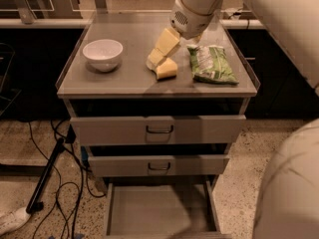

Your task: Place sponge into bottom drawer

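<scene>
My gripper is to close on the middle of the pale-yellow sponge (162, 68), between the white bowl and the green bag, to lift it off the cabinet top.
The pale-yellow sponge (167, 68) lies on the cabinet top (119, 81), between the white bowl and the green bag. My gripper (155, 61) reaches down from the upper right, and its yellow padded tip rests right at the sponge's left upper side, touching or nearly touching it. The bottom drawer (159, 210) is pulled out at the foot of the cabinet; its flat floor is bare.
A white bowl (102, 54) stands at the left of the top and a green crinkly bag (212, 63) lies at the right. The two upper drawers (158, 129) with dark handles are nearly shut. Cables (50, 183) trail on the floor at the left.
</scene>
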{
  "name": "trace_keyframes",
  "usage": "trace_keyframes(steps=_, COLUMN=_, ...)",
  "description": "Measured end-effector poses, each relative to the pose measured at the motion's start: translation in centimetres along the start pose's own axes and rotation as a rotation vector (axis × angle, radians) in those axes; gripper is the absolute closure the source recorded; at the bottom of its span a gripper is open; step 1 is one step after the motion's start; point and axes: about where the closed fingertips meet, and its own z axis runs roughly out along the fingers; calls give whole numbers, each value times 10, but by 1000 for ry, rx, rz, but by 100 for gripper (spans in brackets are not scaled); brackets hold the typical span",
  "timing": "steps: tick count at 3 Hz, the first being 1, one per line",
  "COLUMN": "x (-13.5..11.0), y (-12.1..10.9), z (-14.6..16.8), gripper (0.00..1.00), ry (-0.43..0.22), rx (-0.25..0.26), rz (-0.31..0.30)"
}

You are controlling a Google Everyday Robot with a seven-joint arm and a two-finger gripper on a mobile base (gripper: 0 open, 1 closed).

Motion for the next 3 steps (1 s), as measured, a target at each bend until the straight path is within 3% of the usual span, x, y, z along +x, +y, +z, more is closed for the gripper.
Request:
trace_keyframes(steps=1, x=0, y=-17, z=11, gripper=0, ry=29, rx=20, rz=32)
trace_keyframes(steps=3, x=-1, y=-18, z=20, gripper=0, ry=31, rx=-16, rz=30)
